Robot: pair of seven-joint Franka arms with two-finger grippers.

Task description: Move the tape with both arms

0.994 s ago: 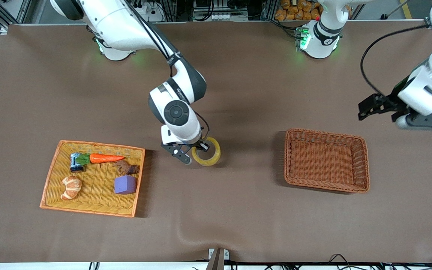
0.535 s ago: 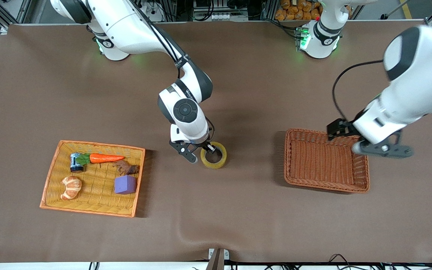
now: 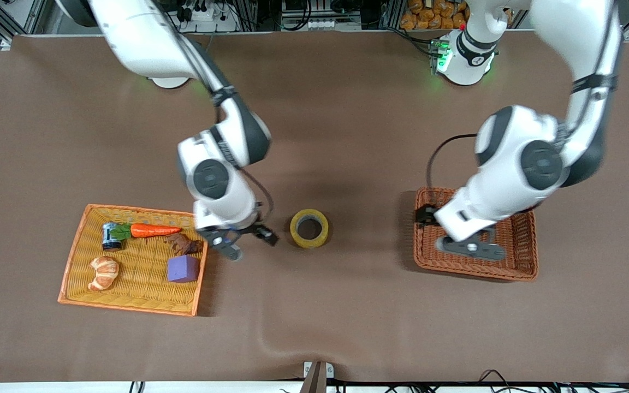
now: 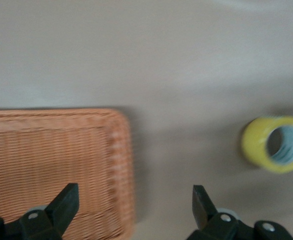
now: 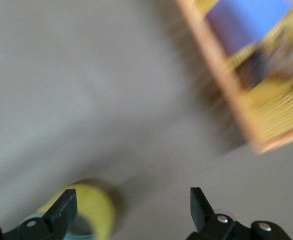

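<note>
I should close my left gripper on the side of the yellow tape roll (image 3: 324, 227) (image 4: 260, 145) nearest the brown basket, putting one finger inside the hole of the roll.
The yellow tape roll (image 3: 309, 228) lies flat on the brown table between the two baskets, and nothing holds it. My right gripper (image 3: 250, 245) is open and empty, low over the table between the tape and the yellow tray. In the right wrist view (image 5: 130, 207) the tape (image 5: 89, 210) lies beside one fingertip. My left gripper (image 3: 425, 214) is open and empty over the brown basket's (image 3: 522, 262) edge toward the tape. The left wrist view (image 4: 134, 200) shows that basket edge (image 4: 121, 165) between the jaws and the tape (image 4: 276, 145) farther off.
A yellow wicker tray (image 3: 74, 273) at the right arm's end holds a carrot (image 3: 153, 230), a croissant (image 3: 104, 272), a purple cube (image 3: 182, 268), a small can and a dark piece. The tray's rim (image 5: 236, 120) and cube (image 5: 246, 20) show in the right wrist view.
My right gripper let go of the tape on the table and drew away toward the yellow tray. My left arm swung in from its end of the table to over the brown basket.
</note>
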